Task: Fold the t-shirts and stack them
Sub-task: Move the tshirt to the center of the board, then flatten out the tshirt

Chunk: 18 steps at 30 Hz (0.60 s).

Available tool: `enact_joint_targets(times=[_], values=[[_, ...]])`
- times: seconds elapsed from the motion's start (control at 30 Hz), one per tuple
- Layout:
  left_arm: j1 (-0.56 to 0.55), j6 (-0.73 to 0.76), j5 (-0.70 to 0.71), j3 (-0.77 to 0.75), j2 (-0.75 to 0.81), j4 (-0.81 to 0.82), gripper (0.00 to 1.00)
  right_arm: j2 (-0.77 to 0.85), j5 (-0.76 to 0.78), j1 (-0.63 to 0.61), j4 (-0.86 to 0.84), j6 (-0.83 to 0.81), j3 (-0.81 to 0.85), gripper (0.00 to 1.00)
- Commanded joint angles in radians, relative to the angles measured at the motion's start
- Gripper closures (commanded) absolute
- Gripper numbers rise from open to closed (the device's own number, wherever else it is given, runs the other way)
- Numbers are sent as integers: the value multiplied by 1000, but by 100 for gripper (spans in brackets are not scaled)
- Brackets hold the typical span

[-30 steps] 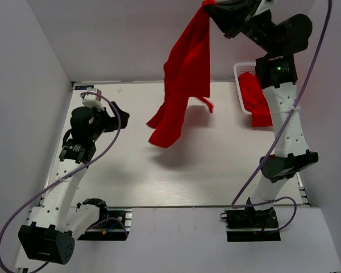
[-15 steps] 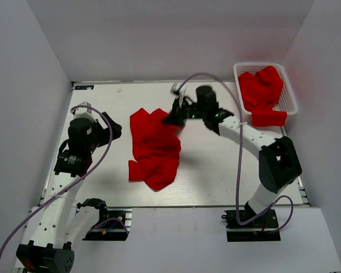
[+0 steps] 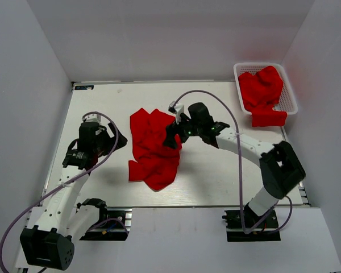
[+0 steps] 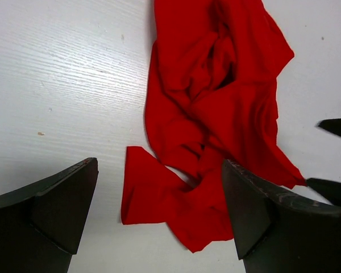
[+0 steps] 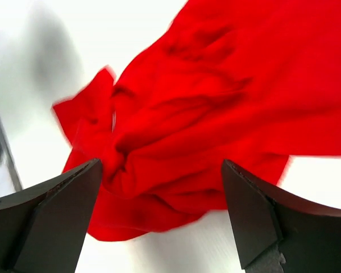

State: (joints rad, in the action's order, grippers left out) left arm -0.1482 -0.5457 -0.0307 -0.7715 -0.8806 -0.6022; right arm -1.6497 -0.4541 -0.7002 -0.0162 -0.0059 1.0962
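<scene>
The red t-shirt's middle is crumpled into folds, so next my right gripper pinches the t-shirt's edge (image 3: 178, 148) and, with my left gripper, lifts and stretches it open before folding.
One red t-shirt (image 3: 152, 149) lies crumpled on the white table (image 3: 216, 176), left of centre. It also fills the left wrist view (image 4: 216, 108) and the right wrist view (image 5: 216, 108). My right gripper (image 3: 171, 136) stands open at the shirt's right edge, its jaws wide apart over the cloth (image 5: 160, 163) and holding nothing. My left gripper (image 3: 115, 141) is open just left of the shirt, looking down at its lower corner (image 4: 158, 165). More red t-shirts (image 3: 261, 91) are heaped in the white basket (image 3: 237, 69).
The basket stands at the table's back right corner, with one shirt hanging over its near rim (image 3: 268, 118). The right arm's cable (image 3: 233, 122) arcs above the table. White walls enclose the table on three sides.
The right gripper brought the hanging shirt down onto the table, then opened and let it go. The left arm has shifted slightly toward the near edge.
</scene>
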Motion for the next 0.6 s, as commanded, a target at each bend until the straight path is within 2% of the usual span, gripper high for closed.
enact_joint_targets(times=[0.0, 0.1, 0.27, 0.57], values=[[-5, 10, -41, 23, -9, -11, 0, 164, 195, 5, 15, 75, -4, 10], [-5, 21, -78, 50, -21, -11, 0, 246, 261, 8, 15, 90, -62, 10], [-14, 44, -188, 118, -72, 13, 0, 295, 232, 8, -2, 124, -102, 10], [-25, 13, -303, 287, -121, 119, 0, 168, 75, -2, 39, 115, -29, 10]])
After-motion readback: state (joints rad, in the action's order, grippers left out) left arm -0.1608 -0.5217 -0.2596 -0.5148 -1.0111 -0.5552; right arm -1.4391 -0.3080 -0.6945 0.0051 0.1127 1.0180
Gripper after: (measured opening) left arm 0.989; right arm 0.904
